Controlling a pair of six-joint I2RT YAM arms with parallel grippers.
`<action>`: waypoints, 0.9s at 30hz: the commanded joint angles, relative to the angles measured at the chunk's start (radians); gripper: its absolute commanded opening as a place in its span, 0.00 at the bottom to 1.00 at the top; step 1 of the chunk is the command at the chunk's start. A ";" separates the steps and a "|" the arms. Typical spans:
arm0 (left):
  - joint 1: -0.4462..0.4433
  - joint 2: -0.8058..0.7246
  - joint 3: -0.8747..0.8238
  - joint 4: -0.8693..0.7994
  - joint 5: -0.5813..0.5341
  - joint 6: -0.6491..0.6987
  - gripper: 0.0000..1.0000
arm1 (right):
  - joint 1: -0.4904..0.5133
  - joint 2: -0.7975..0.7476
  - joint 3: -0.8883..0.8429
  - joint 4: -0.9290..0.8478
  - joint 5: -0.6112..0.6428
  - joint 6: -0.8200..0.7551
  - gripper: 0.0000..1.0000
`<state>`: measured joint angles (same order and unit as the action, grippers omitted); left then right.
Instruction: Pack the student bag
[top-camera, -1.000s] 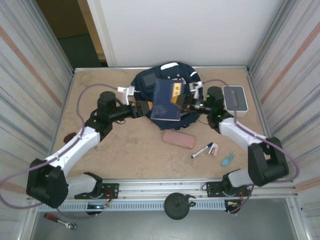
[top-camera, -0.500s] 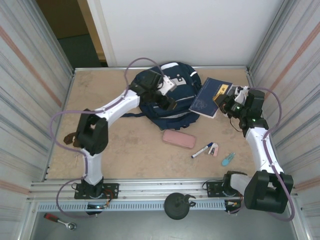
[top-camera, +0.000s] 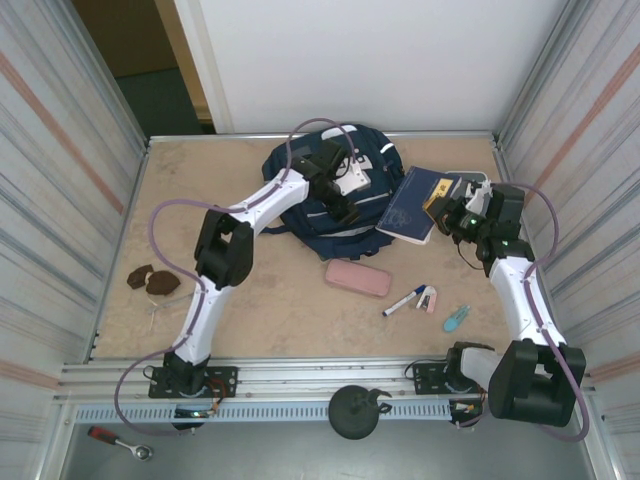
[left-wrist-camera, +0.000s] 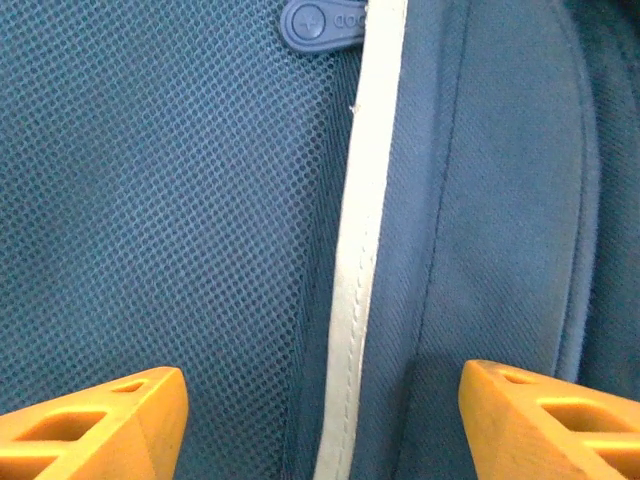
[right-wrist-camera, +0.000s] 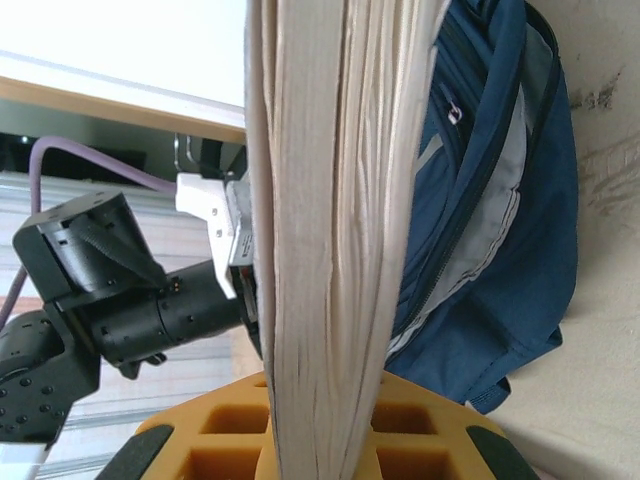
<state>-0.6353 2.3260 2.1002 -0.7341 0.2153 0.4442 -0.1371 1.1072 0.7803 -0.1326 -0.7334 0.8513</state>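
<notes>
The front of the student bag lies shut in the book's way, so the robot's left gripper should first pinch the fold (left-wrist-camera: 485, 240) next to the pale stripe and lift the bag open.
The student bag (top-camera: 330, 190), a navy-blue backpack, lies at the back middle of the table. My left gripper (top-camera: 343, 203) hovers over its front. In the left wrist view its orange fingertips (left-wrist-camera: 90, 420) stand wide open over the bag's mesh (left-wrist-camera: 170, 200) and a pale stripe (left-wrist-camera: 360, 250), with nothing held. My right gripper (top-camera: 447, 212) is shut on a navy-blue book (top-camera: 413, 205), which leans against the bag's right side. In the right wrist view the book's pale page edges (right-wrist-camera: 335, 200) rise from between the orange jaws, and the student bag (right-wrist-camera: 500, 200) lies behind.
In front of the bag lie a pink pencil case (top-camera: 357, 278), a marker (top-camera: 405, 300), a small pink-white item (top-camera: 428, 298) and a teal item (top-camera: 456, 318). A white-grey box (top-camera: 472, 184) sits behind the book. Brown pieces (top-camera: 150, 280) lie at the left.
The book has gone from upright over the bag to leaning low at the bag's right side. My left arm has swung from the bag's left side onto its front.
</notes>
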 joint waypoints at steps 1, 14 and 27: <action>-0.007 0.040 0.058 -0.066 -0.008 0.042 0.67 | 0.002 -0.038 -0.009 0.013 -0.017 -0.014 0.00; -0.009 0.009 0.063 -0.077 0.001 0.078 0.06 | 0.002 -0.041 -0.011 -0.032 0.031 -0.054 0.00; -0.004 -0.146 -0.124 0.017 0.029 0.126 0.58 | 0.007 -0.046 -0.028 -0.048 0.067 -0.081 0.00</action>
<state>-0.6472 2.2086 1.9953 -0.7284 0.2634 0.5308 -0.1371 1.0866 0.7609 -0.1921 -0.6720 0.7986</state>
